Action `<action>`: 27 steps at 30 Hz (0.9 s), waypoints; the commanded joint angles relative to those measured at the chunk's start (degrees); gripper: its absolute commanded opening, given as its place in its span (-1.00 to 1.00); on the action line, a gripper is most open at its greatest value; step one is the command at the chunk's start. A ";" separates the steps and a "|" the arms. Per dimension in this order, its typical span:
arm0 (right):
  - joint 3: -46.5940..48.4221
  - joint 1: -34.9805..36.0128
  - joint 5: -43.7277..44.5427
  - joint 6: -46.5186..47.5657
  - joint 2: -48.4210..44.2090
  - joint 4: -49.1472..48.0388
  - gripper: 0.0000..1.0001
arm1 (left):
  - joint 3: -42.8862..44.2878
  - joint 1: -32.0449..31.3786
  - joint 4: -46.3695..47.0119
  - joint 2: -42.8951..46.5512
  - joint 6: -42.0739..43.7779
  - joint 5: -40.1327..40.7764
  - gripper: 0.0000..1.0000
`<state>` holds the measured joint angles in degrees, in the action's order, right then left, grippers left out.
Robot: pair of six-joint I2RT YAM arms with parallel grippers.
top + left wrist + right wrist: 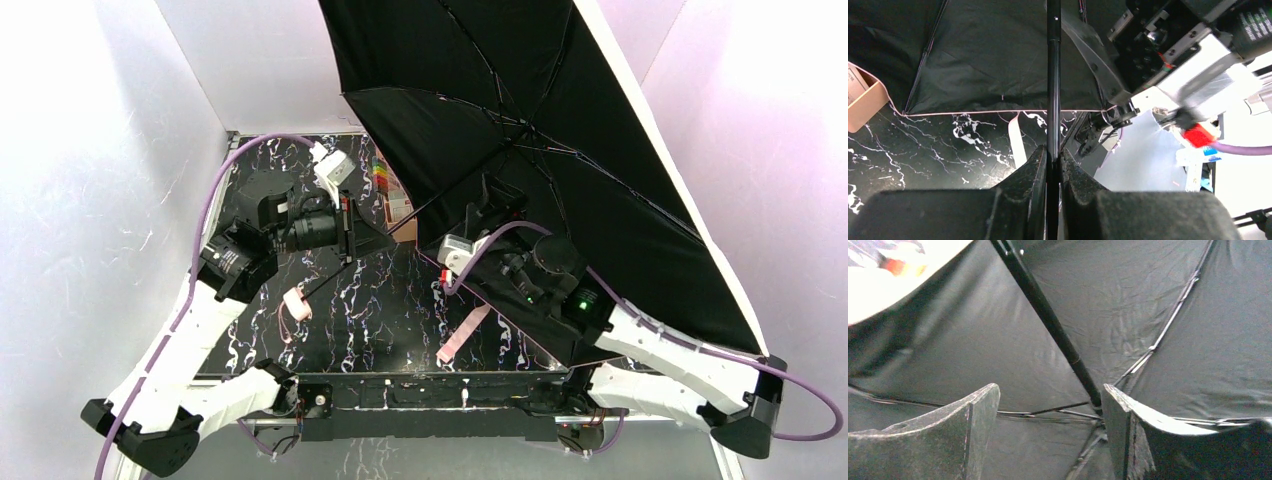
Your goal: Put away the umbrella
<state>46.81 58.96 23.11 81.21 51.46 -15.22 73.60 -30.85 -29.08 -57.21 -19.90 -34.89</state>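
The robot's right gripper has its open fingers facing the umbrella's hub, with the umbrella's shaft slanting past them, so it should swing around and grip the middle of the shaft (pixel 452 187).
The umbrella (pixel 480 90) stands open and tilted over the back right of the table, its black inner side facing the top camera, with a pale pink edge. My left gripper (pixel 1053 157) is shut on its black shaft (pixel 1053 75), near the lower end, left of centre (pixel 347 232). My right gripper (pixel 1050 390) is open inside the canopy, close to the hub, with the shaft (pixel 1048 320) and thin ribs (pixel 1168 320) just beyond its fingers and nothing between them. It sits over the canopy's lower half (pixel 497 200). A pink strap (pixel 462 335) hangs from the canopy rim onto the table.
An orange desk organiser (pixel 400 205) stands at the back centre, partly behind the canopy, and shows at the left edge of the left wrist view (pixel 863 102). A small pink loop (pixel 297 303) hangs from the umbrella's pink handle, above the black marble table (pixel 380 310). White walls close in both sides.
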 commanded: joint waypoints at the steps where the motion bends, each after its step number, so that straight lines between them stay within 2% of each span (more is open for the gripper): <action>1: 6.11 1.48 1.55 -37.23 -3.51 8.14 0.68 | -2.83 0.34 6.06 0.21 -3.04 2.63 -1.00; 6: 7.72 1.45 2.66 -69.94 -2.52 7.56 0.67 | -4.06 0.35 6.40 -1.05 -2.72 1.66 -1.00; 9: 7.71 1.48 9.05 -88.68 -1.00 4.88 0.66 | -4.92 0.35 6.72 -1.62 -2.57 0.84 -1.00; 12: 8.47 1.41 16.31 -108.77 0.15 7.12 0.64 | -5.58 0.35 6.75 -1.59 -2.18 0.66 -1.00; 15: 8.39 1.42 18.36 -122.52 1.05 6.33 0.64 | -5.96 0.35 6.75 -1.59 -1.88 0.25 -1.00; 18: 7.01 1.46 18.73 -130.65 1.87 1.31 0.65 | -6.45 0.35 6.76 -1.75 -1.68 -0.44 -1.00; 22: 7.61 1.42 20.83 -140.02 4.11 1.46 0.64 | -7.18 0.35 6.72 -1.53 -1.38 -1.43 -1.00; 27: 4.89 0.73 23.01 -142.43 6.37 -6.60 0.58 | -8.26 0.35 6.73 -1.15 -1.20 -2.18 -1.00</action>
<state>52.34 60.25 42.22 -53.23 56.82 -11.86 67.11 -30.87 -20.78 -57.95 -22.35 -37.54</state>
